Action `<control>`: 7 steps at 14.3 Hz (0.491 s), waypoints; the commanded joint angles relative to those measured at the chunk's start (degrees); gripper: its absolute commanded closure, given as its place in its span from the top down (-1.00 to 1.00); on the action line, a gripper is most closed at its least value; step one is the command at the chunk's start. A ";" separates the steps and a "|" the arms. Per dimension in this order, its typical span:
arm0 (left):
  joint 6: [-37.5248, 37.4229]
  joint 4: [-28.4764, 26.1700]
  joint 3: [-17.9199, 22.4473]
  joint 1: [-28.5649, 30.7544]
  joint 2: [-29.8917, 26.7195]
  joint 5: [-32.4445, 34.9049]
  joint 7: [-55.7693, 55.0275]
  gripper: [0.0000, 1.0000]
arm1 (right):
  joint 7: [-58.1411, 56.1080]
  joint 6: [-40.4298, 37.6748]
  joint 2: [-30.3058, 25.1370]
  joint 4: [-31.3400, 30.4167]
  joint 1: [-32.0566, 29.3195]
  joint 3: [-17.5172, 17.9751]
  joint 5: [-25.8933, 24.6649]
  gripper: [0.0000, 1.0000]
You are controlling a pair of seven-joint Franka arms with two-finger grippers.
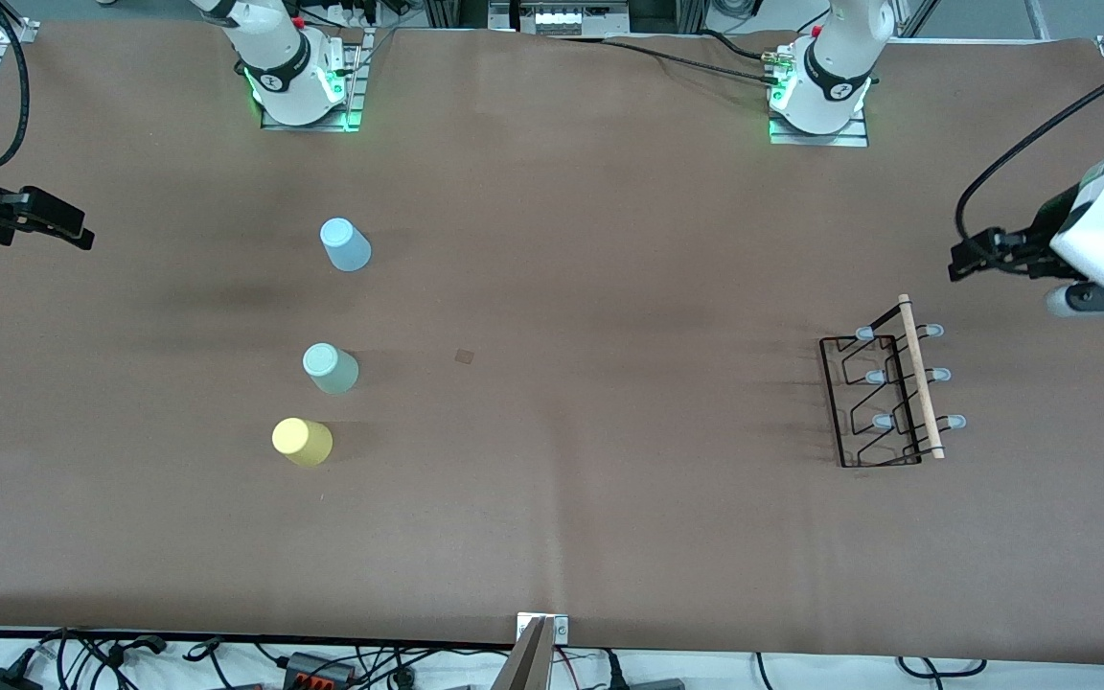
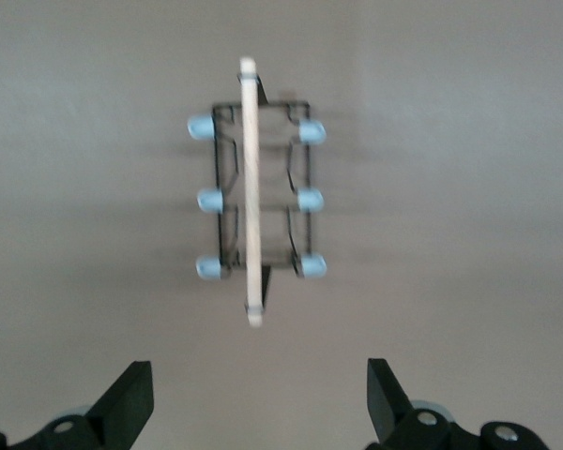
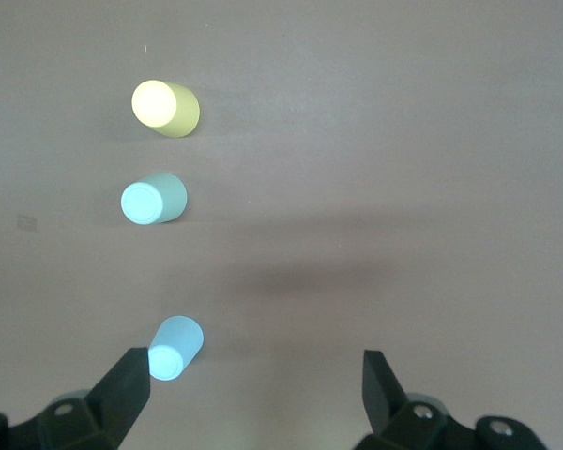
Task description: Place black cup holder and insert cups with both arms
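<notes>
My left gripper is to grab the wooden rod (image 1: 914, 349) (image 2: 252, 230) of the black cup holder next, between the middle of the rod and its end nearer the arm bases.
The black cup holder (image 1: 883, 398) lies on the brown table toward the left arm's end, wooden rod on top (image 2: 251, 187). Three cups stand closed end up toward the right arm's end: light blue (image 1: 345, 244), grey-green (image 1: 330, 368), and yellow (image 1: 302, 442), which is nearest the front camera. My left gripper (image 1: 958, 263) hangs open and empty over the table's end by the holder, apart from it (image 2: 260, 403). My right gripper (image 1: 78, 233) hangs open and empty over the other end, with the blue cup (image 3: 174, 347) well below it and off to the side.
A small dark square mark (image 1: 464, 356) sits mid-table. Both arm bases (image 1: 303, 81) (image 1: 820, 96) stand along the edge farthest from the front camera. Cables (image 1: 322, 666) and a metal bracket (image 1: 540, 632) line the nearest edge.
</notes>
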 commanded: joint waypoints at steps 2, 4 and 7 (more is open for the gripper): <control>18.81 -14.17 0.03 2.21 0.70 1.23 0.66 1.00 | -1.09 -0.11 0.27 0.84 -0.39 -0.01 0.86 1.00; 22.00 -14.81 0.03 2.91 3.07 1.23 0.74 1.00 | -1.09 -0.02 0.45 0.84 -0.39 -0.01 0.86 1.00; 27.36 -14.90 0.03 3.00 7.55 1.15 0.74 1.00 | -1.18 -0.11 0.54 0.84 -0.04 0.08 0.86 1.00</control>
